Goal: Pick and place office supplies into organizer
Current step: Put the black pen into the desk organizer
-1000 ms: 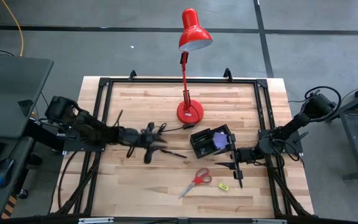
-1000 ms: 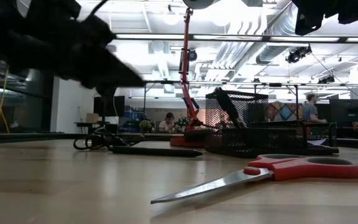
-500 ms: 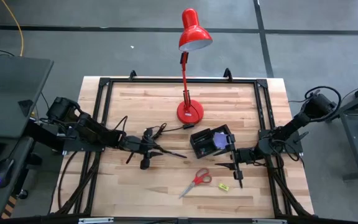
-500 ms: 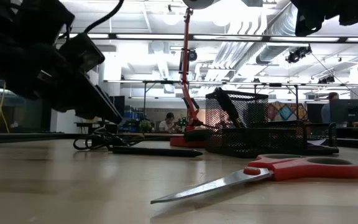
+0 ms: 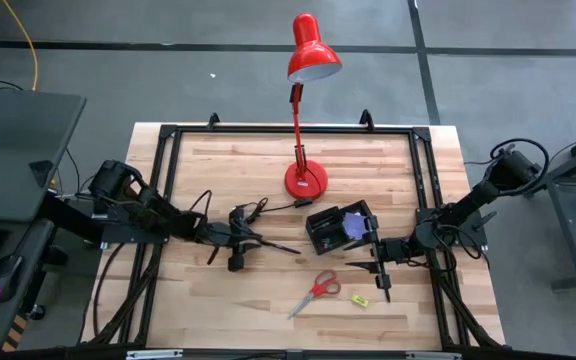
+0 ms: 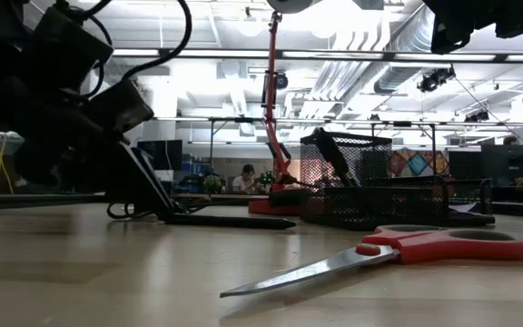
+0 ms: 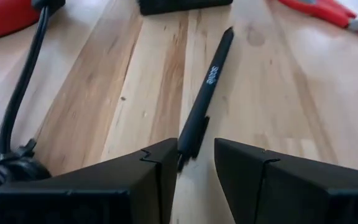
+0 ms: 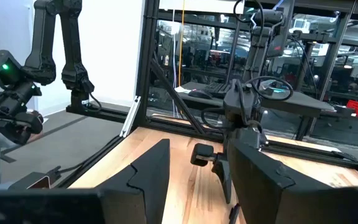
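Observation:
Only the clip end reaches my left fingers and the pen slants, so I will align and take the pen's body (image 7: 201, 109) farther along.
A thin black pen (image 7: 207, 87) lies flat on the wooden table (image 5: 218, 300), left of the black mesh organizer (image 5: 330, 232). My left gripper (image 7: 196, 154) is open and slants down to the table at the pen's left end (image 5: 253, 238). One finger stands on each side of that end. A purple sticky pad (image 5: 353, 226) sits in the organizer. Red-handled scissors (image 5: 315, 292) and a small yellow-green piece (image 5: 359, 299) lie near the front edge. My right gripper (image 5: 376, 272) is open and hangs above the table, right of the scissors, with nothing in it. My left gripper has the pen's end (image 7: 188, 144) between its open fingers, coming from the table's left and slanting down along the pen. That end lies close against one finger (image 7: 163, 163) with a gap to the other. I cannot tell whether it touches. The pen lies flat on the table.
A red desk lamp stands on its round base (image 5: 306, 180) behind the organizer. Its black cord (image 7: 23, 93) runs and coils beside my left gripper. A black frame rail (image 5: 168, 170) borders the table. There is bare wood at the front left.
My left gripper has sunk to the table and tipped its fingers further down, settling at the pen's left end. The pen, the scissors and the organizer have stayed where they were.

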`<state>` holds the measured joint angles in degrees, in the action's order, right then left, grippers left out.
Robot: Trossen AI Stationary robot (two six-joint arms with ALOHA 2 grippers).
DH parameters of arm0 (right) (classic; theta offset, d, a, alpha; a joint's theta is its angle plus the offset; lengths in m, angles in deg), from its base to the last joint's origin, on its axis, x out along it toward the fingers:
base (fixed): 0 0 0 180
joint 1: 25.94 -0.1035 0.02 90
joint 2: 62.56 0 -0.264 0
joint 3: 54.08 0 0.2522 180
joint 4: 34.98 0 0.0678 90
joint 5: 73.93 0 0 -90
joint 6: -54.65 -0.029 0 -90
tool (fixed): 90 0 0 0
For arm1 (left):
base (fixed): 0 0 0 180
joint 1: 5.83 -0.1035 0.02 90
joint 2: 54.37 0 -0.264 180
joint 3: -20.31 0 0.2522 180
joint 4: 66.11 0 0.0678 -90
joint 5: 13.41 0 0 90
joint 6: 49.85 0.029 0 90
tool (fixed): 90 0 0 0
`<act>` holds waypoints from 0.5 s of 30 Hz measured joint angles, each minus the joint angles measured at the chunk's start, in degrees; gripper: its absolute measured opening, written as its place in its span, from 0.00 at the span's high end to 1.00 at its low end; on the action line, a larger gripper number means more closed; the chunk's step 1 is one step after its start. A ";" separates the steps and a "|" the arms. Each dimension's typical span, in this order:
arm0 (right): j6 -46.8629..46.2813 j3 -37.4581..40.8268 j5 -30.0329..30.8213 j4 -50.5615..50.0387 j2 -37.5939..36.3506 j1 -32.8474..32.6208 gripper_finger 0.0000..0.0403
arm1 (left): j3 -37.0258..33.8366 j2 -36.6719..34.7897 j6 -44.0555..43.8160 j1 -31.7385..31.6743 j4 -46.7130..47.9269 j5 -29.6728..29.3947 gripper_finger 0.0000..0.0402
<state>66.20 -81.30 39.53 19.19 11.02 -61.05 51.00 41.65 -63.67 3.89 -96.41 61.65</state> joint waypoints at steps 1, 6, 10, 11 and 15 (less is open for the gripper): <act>0.00 0.00 0.00 0.00 0.00 0.00 0.62 | -0.02 0.18 -0.12 -0.01 -0.40 -0.04 0.76; 0.02 0.00 0.00 0.01 0.00 0.02 0.62 | -0.01 0.27 -0.10 0.04 -2.41 0.69 0.76; 0.02 0.00 0.00 -0.01 0.00 0.00 0.62 | 0.42 0.27 -3.38 0.04 -2.39 0.44 0.76; 0.07 0.00 0.00 -0.01 0.00 0.00 0.62 | 0.61 0.27 -3.63 0.04 -2.24 0.63 0.76; 0.33 0.00 0.00 -0.25 0.00 0.11 0.62 | 1.68 0.27 -1.95 0.04 -2.14 2.17 0.68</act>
<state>66.53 -81.30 39.53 18.95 11.02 -60.94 52.68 41.92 -65.63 3.93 -98.55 63.82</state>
